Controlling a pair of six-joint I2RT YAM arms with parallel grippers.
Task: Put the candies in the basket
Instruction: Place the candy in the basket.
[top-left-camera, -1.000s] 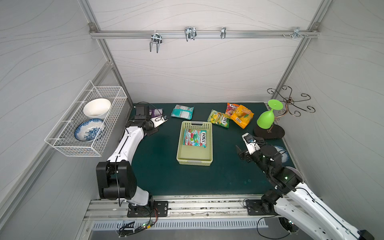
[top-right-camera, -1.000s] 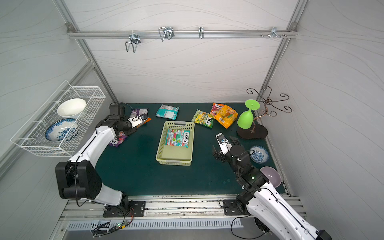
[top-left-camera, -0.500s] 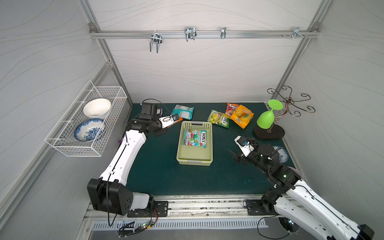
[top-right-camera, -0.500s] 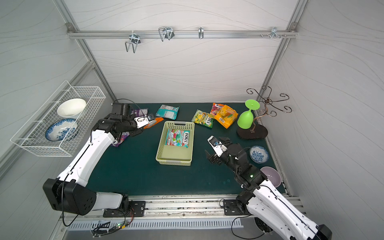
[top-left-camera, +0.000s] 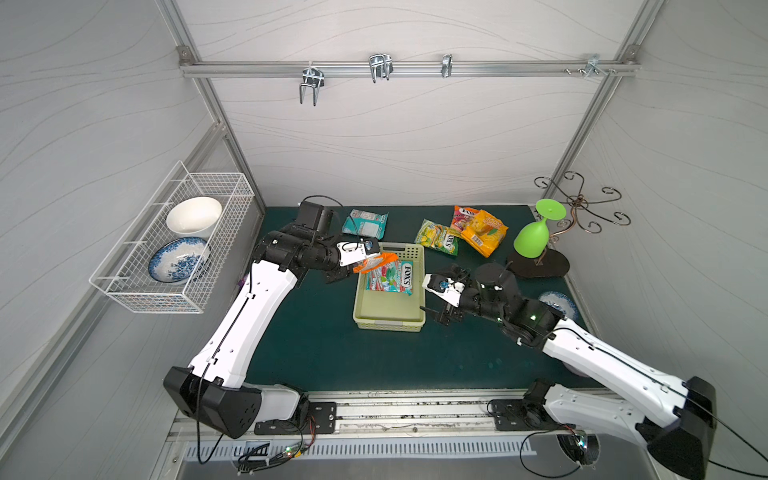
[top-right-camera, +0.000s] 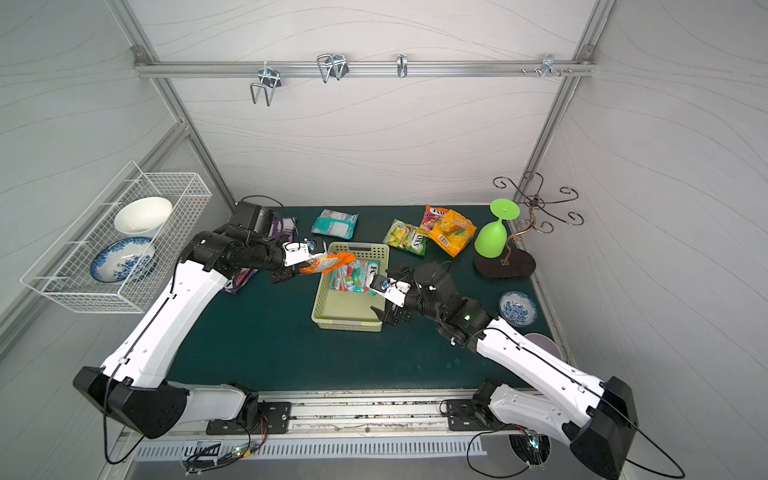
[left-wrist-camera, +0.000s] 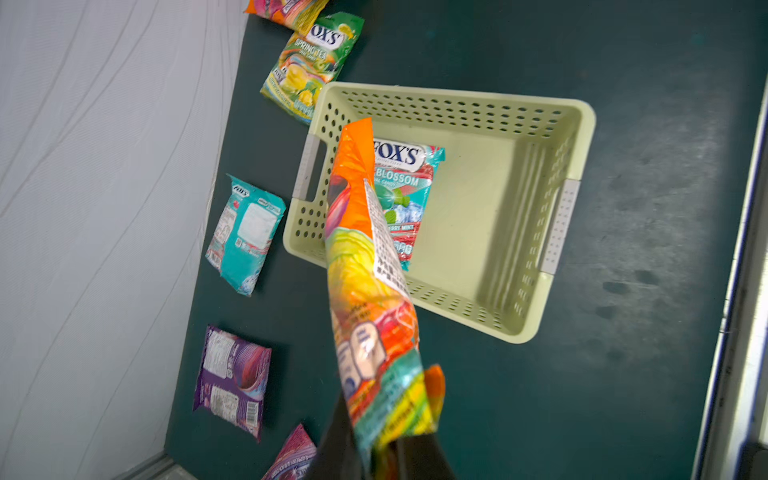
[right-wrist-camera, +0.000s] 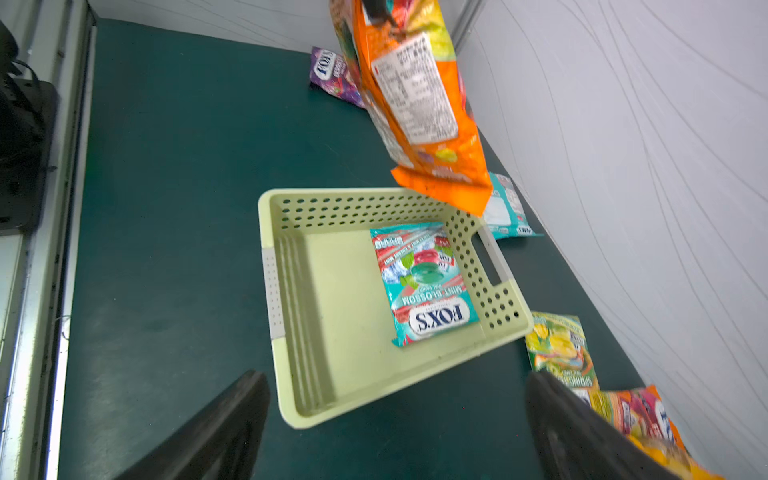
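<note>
The orange candy bag hangs from my left gripper over the basket, and my right gripper needs to next grab the loose end (top-left-camera: 394, 257) (right-wrist-camera: 444, 188) of the orange candy bag.
My left gripper (top-left-camera: 362, 262) is shut on one end of an orange candy bag (top-left-camera: 377, 262), which hangs over the far left corner of the pale yellow-green basket (top-left-camera: 388, 325). A teal-and-red bag (top-left-camera: 392, 279) lies inside the basket. In the left wrist view the orange bag (left-wrist-camera: 365, 270) stretches from the gripper (left-wrist-camera: 386, 453) towards the basket (left-wrist-camera: 540, 208). My right gripper (top-left-camera: 430, 296) stands open and empty beside the basket's right near corner, its fingers (right-wrist-camera: 216, 424) spread wide. On the mat lie a teal bag (top-left-camera: 365, 222), a yellow-green bag (top-left-camera: 438, 237), an orange bag (top-left-camera: 484, 226) and purple bags (top-right-camera: 239, 280).
A white wire basket (top-left-camera: 124, 286) with two bowls hangs on the left wall. An upturned green glass (top-left-camera: 536, 237) sits on a dark stand at the right back, beside a curly metal rack (top-left-camera: 577, 203). A small blue bowl (top-left-camera: 557, 303) lies at the right edge.
My left arm has swung from the far left corner to the basket, carrying the orange bag. My right gripper has moved left, closer to the basket, still open.
</note>
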